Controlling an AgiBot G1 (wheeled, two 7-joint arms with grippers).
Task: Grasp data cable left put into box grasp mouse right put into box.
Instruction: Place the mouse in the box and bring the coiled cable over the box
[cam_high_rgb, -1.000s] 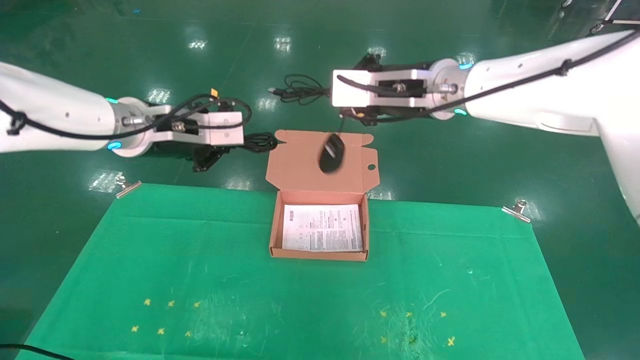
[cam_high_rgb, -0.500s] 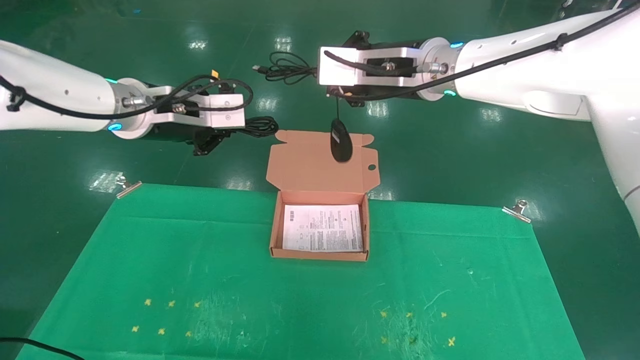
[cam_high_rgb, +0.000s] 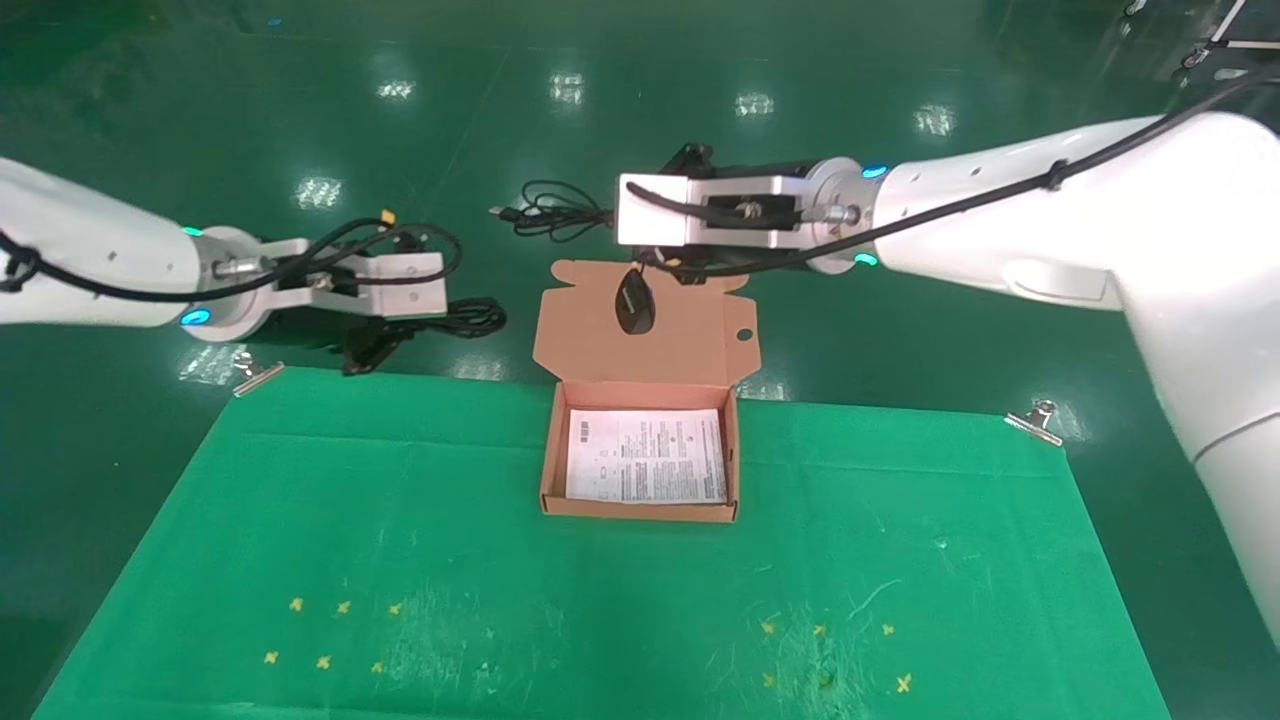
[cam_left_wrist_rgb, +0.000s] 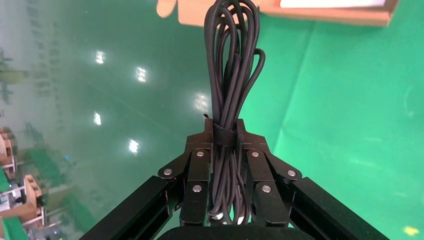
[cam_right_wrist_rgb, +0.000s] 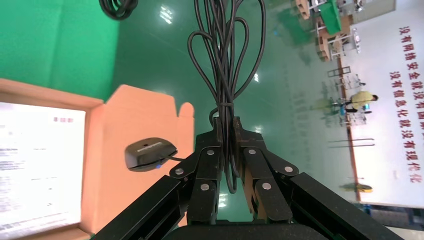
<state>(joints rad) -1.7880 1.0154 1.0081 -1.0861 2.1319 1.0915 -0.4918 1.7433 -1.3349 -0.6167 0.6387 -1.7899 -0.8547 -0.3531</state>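
My right gripper has the black mouse to place. It will put the mouse down on the white printed sheet (cam_high_rgb: 626, 481) by the box's near side.
The orange box (cam_high_rgb: 545, 460) stands open on the green cloth with a white printed sheet inside, its lid (cam_high_rgb: 690, 345) tilted back. My right gripper (cam_high_rgb: 618, 218) hovers over the lid, shut on the mouse's thin cord (cam_right_wrist_rgb: 226, 125). The cord's loops (cam_high_rgb: 555, 208) stick out beyond it. The black mouse (cam_high_rgb: 633, 303) dangles below on its cord, in front of the lid, and its blue light shows in the right wrist view (cam_right_wrist_rgb: 150, 152). My left gripper (cam_high_rgb: 428, 322), left of the box and past the table's far edge, is shut on the black data cable (cam_left_wrist_rgb: 232, 75), clamped near its strap.
The green cloth (cam_high_rgb: 400, 520) covers the table and is pinned by metal clips at the far left corner (cam_high_rgb: 255, 372) and far right corner (cam_high_rgb: 1035, 420). Small yellow marks (cam_high_rgb: 330, 630) dot the near part. Shiny green floor lies beyond the table.
My right gripper has moved left and lower with the cord, and the hanging mouse has swung left across the lid. My left arm has drawn back leftward and lower with the data cable.
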